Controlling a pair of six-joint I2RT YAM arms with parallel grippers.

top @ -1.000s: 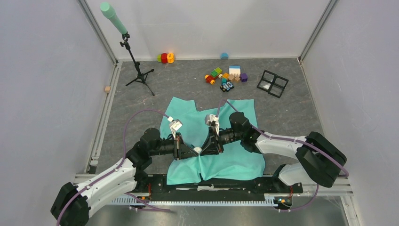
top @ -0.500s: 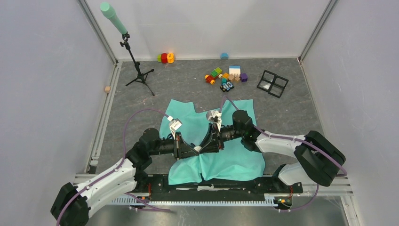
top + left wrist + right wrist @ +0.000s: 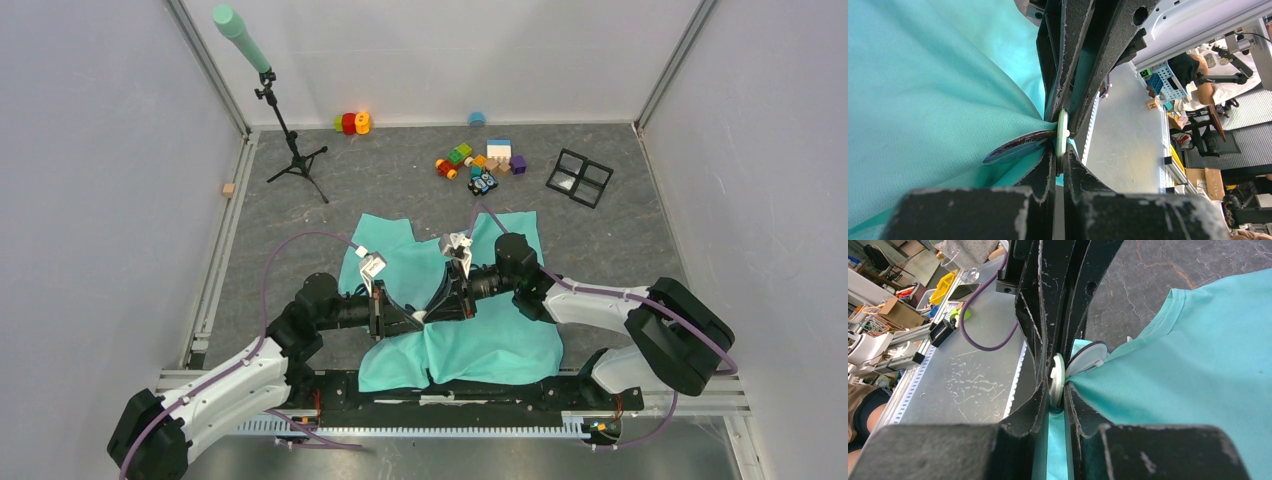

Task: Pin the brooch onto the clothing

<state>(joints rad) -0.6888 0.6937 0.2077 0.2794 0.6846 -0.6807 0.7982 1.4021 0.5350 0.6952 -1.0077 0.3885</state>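
My left gripper should set the brooch, now at the clothing's left part, down and let it go on the bunched folds that lie in the left part of the clothing (image 3: 407, 323).
The clothing (image 3: 500, 345), a mint-green T-shirt, lies flat in front of both arms, bunched up in its left part. There both grippers meet tip to tip on the brooch (image 3: 421, 316), a thin pale round disc. In the left wrist view my left gripper (image 3: 1061, 152) is shut on the brooch's (image 3: 1062, 127) lower edge, with the right gripper's fingers (image 3: 1060, 75) clamped on it from above. A dark glossy disc (image 3: 1015, 148) presses into the clothing (image 3: 923, 100) beside it. My right gripper (image 3: 1055, 396) is shut on the brooch (image 3: 1057, 374), next to a white disc (image 3: 1089, 356) and clothing (image 3: 1188, 365).
Toy blocks (image 3: 480, 165) and a black grid frame (image 3: 580, 177) lie at the back right. A tripod (image 3: 295, 160) with a green pole stands back left, with coloured pieces (image 3: 352, 123) by the rear wall. A small wooden block (image 3: 229, 189) sits at the left edge.
The right arm has risen slightly, its wrist turning, with its tips staying at the brooch. The left arm has not moved.
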